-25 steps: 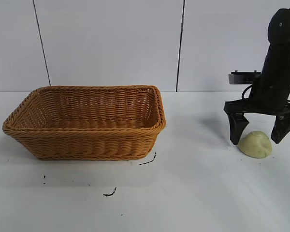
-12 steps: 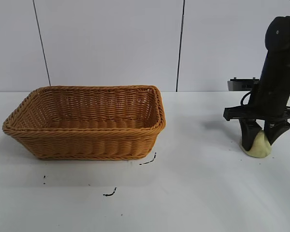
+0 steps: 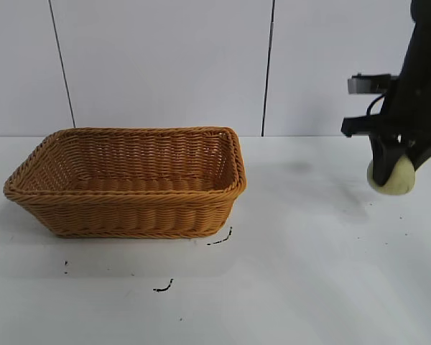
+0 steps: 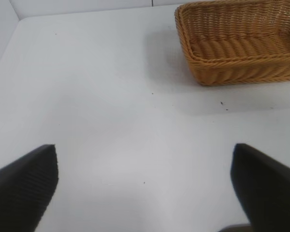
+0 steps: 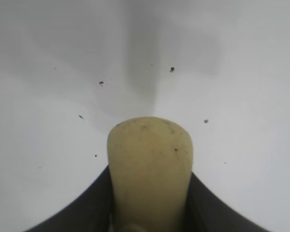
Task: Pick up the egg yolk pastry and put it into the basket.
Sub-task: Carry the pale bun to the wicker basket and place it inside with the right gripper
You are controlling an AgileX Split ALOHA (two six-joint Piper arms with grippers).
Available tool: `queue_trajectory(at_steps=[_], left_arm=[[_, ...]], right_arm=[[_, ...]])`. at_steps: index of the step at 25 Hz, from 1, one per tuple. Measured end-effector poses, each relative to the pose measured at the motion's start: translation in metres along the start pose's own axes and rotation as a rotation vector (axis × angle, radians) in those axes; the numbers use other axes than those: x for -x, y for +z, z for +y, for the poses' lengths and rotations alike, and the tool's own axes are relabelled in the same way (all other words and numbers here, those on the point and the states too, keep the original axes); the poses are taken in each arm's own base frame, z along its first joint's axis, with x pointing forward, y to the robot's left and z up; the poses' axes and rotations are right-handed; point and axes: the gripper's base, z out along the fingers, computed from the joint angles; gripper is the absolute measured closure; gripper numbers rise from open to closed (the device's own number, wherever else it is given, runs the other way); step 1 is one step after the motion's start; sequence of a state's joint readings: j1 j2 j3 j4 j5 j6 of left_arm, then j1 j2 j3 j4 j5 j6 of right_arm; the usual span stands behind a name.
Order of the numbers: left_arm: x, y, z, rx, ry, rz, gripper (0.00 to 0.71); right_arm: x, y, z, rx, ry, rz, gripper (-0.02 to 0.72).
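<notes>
My right gripper is to let go of the egg yolk pastry in the middle of the basket [image 3: 147, 182], behind the basket's front rim.
The pale yellow egg yolk pastry [image 3: 392, 177] hangs above the table at the far right, clamped between the fingers of my right gripper [image 3: 393, 169]. In the right wrist view the pastry [image 5: 150, 164] is squeezed between the two dark fingers [image 5: 87, 205], with white table below it. The orange-brown wicker basket [image 3: 129, 208] stands on the table left of centre, well to the left of the pastry, with nothing in it. My left gripper [image 4: 145, 186] is open over bare table; it is out of the exterior view. The basket [image 4: 241, 72] lies ahead of it.
The white table [image 3: 294, 287] carries small black marks [image 3: 220, 239] in front of the basket. A white panelled wall [image 3: 165, 65] stands behind. Open table lies between the basket and the right gripper.
My right gripper came down over the pastry on the table, shut on it, and has lifted it clear of the surface.
</notes>
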State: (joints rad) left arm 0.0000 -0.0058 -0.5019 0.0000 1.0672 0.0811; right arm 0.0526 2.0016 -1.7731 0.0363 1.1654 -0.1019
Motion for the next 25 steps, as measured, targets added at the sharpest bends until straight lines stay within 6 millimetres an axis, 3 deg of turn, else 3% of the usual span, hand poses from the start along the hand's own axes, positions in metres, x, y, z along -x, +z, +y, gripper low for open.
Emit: queue_trajectory(at_steps=[4, 9, 18, 25], left_arm=[[0.000, 0.000, 0.000, 0.000, 0.000, 0.000, 0.014], [0.000, 0.000, 0.000, 0.000, 0.000, 0.000, 0.014], [0.000, 0.000, 0.000, 0.000, 0.000, 0.000, 0.014], [0.000, 0.000, 0.000, 0.000, 0.000, 0.000, 0.014]], right_arm=[[0.012, -0.018, 0.006, 0.000, -0.008, -0.065, 0.480], [0.024, -0.023, 0.042, 0.023, -0.082, -0.098, 0.480], [0.022, -0.012, 0.148, 0.097, -0.284, -0.106, 0.480], [0.007, 0.014, 0.239, 0.168, -0.450, -0.173, 0.480]])
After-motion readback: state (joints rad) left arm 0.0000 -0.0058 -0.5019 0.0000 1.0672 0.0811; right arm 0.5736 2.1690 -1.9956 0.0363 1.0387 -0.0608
